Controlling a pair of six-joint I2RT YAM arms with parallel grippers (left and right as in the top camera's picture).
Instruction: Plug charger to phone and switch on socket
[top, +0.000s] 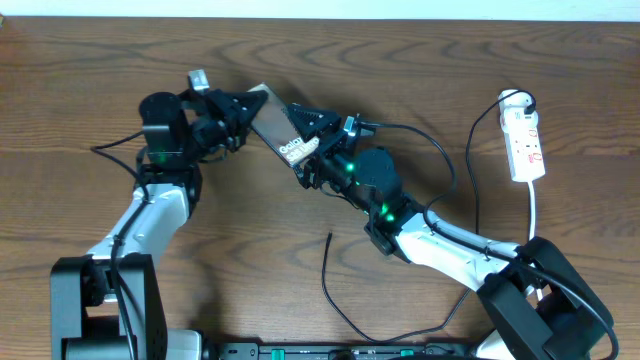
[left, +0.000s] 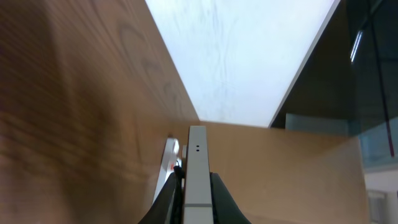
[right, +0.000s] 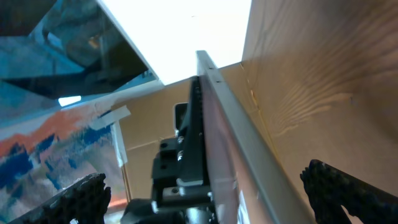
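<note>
The loose end (top: 327, 243) of the charger will plug into the phone, so my right gripper should close on it just behind its tip.
The phone (top: 272, 122) is lifted off the table roughly flat, bronze back with white lettering facing up. My left gripper (top: 243, 110) is shut on its upper-left end. In the left wrist view the phone's pale edge (left: 198, 168) runs straight up between my left gripper's (left: 197, 193) fingers. My right gripper (top: 318, 142) is open around the phone's lower end, and the phone (right: 233, 143) passes between its spread fingertips (right: 84, 193) without touching them. The charger (top: 325, 272) lies on the table with its tip loose near the middle. The socket (top: 526, 140) lies far right.
A black plug (top: 524, 100) sits at the socket's far end, with a black cord curving off to the left and toward the front. The white socket strip (left: 168, 167) shows just behind the phone in the left wrist view. Both arm bases stand at the near table edge.
</note>
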